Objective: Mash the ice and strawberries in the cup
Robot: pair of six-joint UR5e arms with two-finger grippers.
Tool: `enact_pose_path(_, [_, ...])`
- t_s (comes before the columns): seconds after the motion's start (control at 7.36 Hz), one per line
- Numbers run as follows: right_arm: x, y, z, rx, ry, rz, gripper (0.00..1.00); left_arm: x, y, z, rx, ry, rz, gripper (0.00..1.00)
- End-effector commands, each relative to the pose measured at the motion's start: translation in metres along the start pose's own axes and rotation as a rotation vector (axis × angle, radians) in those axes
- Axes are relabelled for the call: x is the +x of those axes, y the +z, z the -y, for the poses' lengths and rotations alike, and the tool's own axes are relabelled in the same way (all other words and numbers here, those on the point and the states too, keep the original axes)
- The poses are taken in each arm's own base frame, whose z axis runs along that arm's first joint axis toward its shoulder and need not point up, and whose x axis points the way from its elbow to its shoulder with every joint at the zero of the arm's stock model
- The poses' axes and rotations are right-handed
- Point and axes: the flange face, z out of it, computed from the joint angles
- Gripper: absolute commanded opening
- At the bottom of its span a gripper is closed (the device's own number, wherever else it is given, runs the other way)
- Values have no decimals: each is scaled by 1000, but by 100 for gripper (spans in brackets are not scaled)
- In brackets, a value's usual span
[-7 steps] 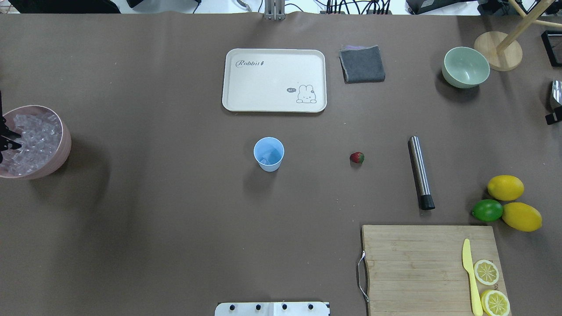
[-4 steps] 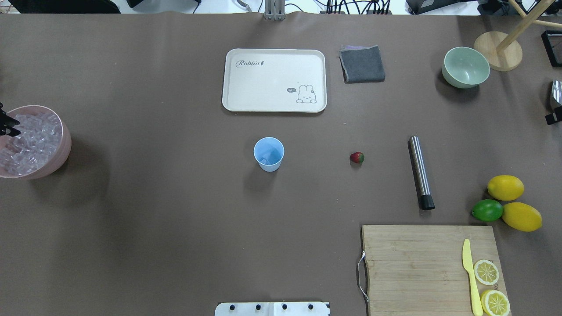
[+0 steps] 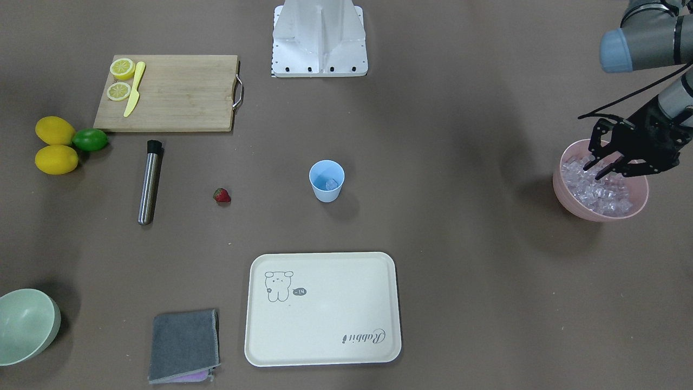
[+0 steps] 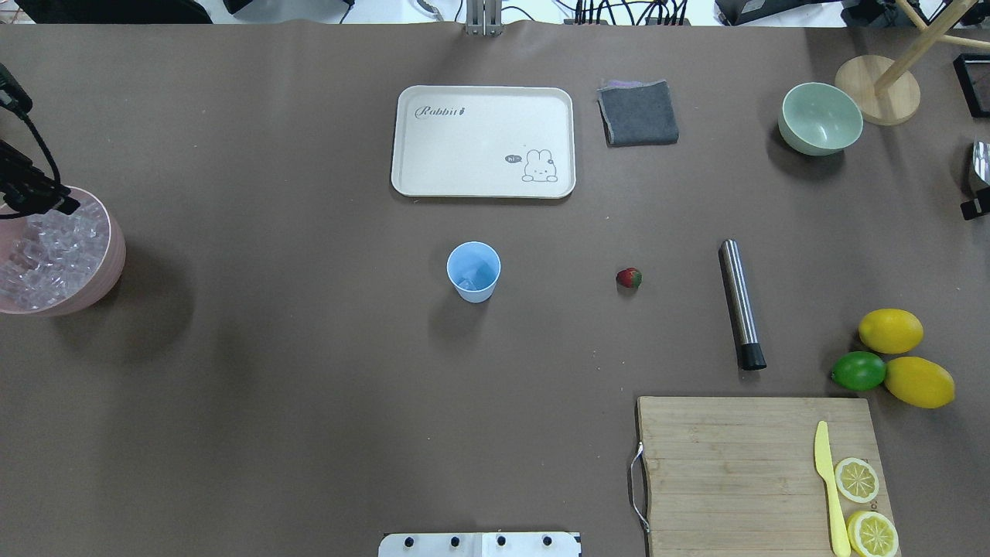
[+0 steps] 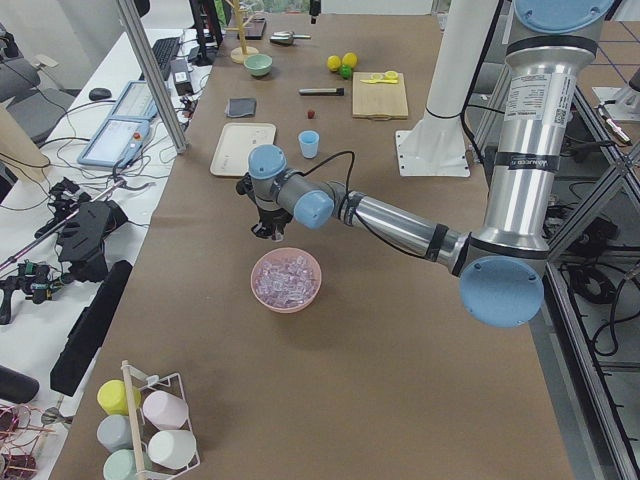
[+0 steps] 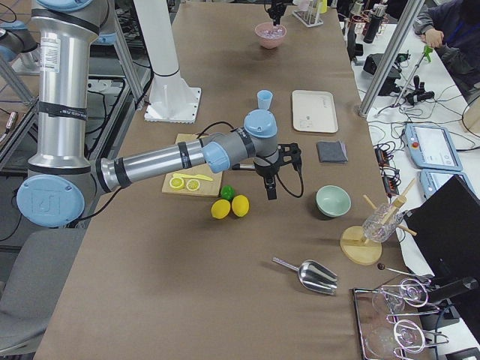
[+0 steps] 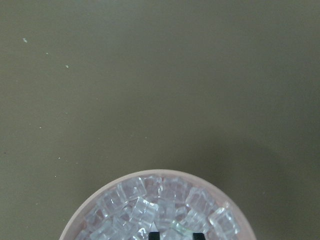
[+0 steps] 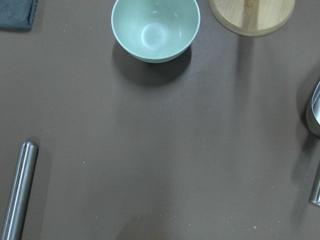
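The ice cube in my left gripper should be released over the light-blue cup's opening (image 3: 329, 184), to drop next to the clear cube that is in there.
The light-blue cup (image 4: 473, 271) stands upright at mid-table with a clear cube of ice in its bottom. The strawberry (image 4: 629, 278) lies on the table to the cup's right, apart from it. More ice (image 3: 598, 190) fills the pink bowl (image 3: 563, 196) at the table's left end. My left gripper (image 3: 595, 167) hangs just above that ice, near the bowl's rim. In the left wrist view its fingertips (image 7: 155, 235) stand close together with an ice cube (image 7: 175, 233) between them. My right gripper (image 6: 270, 189) shows in the exterior right view, open and empty.
A steel muddler (image 4: 741, 303) lies right of the strawberry. A cream tray (image 4: 483, 141), grey cloth (image 4: 638, 113) and pale green bowl (image 4: 820, 117) sit along the far side. A cutting board (image 4: 735, 464) with a knife and lemon slices, two lemons and a lime (image 4: 858, 370) occupy the near right.
The left gripper has lifted out of the ice in the pink bowl and moved toward the bowl's far rim. Cup, strawberry and muddler have not moved.
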Motion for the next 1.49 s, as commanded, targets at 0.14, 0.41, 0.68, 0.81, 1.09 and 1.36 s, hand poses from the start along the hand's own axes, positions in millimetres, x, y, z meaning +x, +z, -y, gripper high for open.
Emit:
enact_pose_path(0.14, [0, -1, 0, 1, -1, 0, 100, 103, 33, 59, 111, -506, -127, 0])
enact_pose_path(0.41, [0, -1, 0, 1, -1, 0, 100, 218, 76, 121, 167, -715, -158, 0])
enact_pose_path(0.68, [0, -1, 0, 2, -1, 1, 100, 332, 95, 165, 249, -822, -226, 0])
enact_pose_path(0.81, [0, -1, 0, 2, -2, 1, 100, 362, 103, 173, 289, -846, -232, 0])
enact_pose_path(1.09, [-1, -1, 0, 2, -3, 2, 100, 388, 102, 188, 358, -919, -246, 0])
enact_pose_path(1.36, [-1, -1, 0, 2, -3, 2, 100, 403, 115, 197, 445, -959, -253, 0])
